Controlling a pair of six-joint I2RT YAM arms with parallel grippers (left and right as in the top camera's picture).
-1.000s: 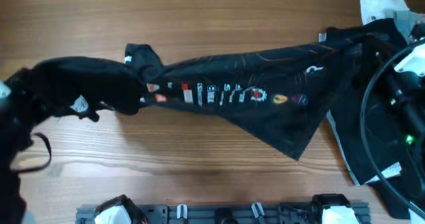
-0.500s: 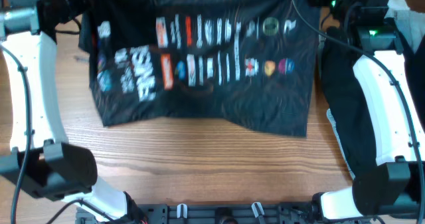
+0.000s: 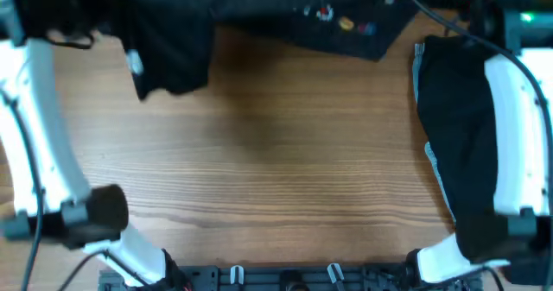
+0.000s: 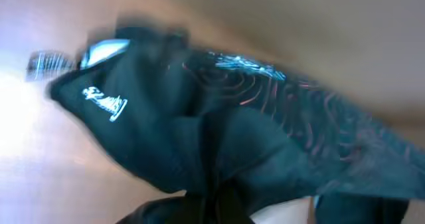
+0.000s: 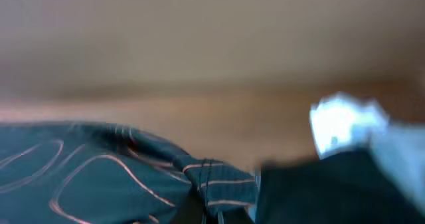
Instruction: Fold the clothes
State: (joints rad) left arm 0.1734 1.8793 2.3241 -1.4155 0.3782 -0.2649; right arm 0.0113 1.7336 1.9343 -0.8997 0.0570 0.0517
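Observation:
I will release the black T-shirt's hem corner on the bare wood (image 3: pixel 396 142) beside the pile of black garments with my right gripper.
The black T-shirt (image 3: pixel 285 10) with thin orange contour lines hangs stretched along the table's far edge, with colourful patches (image 3: pixel 333 16) showing. One sleeve (image 3: pixel 168 62) droops at the left. My left gripper (image 4: pixel 219 207) is shut on a bunched fold of the shirt (image 4: pixel 232 117); a small white logo (image 4: pixel 106 103) shows on it. My right gripper (image 5: pixel 206 211) is shut on a stitched hem of the shirt (image 5: pixel 99 177). In the overhead view both sets of fingers are hidden among the cloth at the top corners.
A pile of other black garments (image 3: pixel 458 127) lies along the right side, partly under my right arm (image 3: pixel 518 127); it also shows in the right wrist view (image 5: pixel 332 184) next to something white (image 5: pixel 345 124). My left arm (image 3: pixel 43 110) spans the left side. Bare wooden table (image 3: pixel 276 170).
Half a second ago the shirt hung spread from both grippers with its printed side up. Both grippers have carried it toward the far edge; most of it is now bunched at the top of the view.

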